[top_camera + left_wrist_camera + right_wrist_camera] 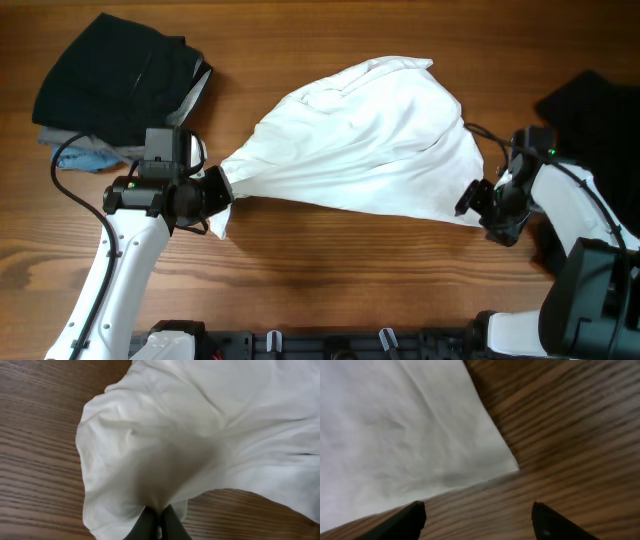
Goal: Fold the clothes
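Observation:
My right gripper is open above wood, off the corner of the white T-shirt. It should move in and pinch the T-shirt's hem [474, 479] next to that corner before it lifts.
The white T-shirt [360, 140] lies bunched and stretched across the middle of the wooden table. Its left end is drawn to a narrow gather, and my left gripper [224, 187] is shut on that gather. In the left wrist view the dark fingers [148, 522] pinch the white T-shirt [200, 435] right at the tips of the left gripper [160, 512]. My right gripper [470, 200] stands open just off the shirt's right corner. In the right wrist view that corner [512, 465] lies ahead of the right gripper [477, 512], with only bare wood between the fingers. A loose black garment [590, 110] lies at the right edge.
A pile of folded dark clothes [115, 75] over grey and blue cloth sits at the back left, close behind my left arm. The right arm's white links [575, 215] reach in beside the black garment. A black rail [330, 345] runs along the table's front edge.

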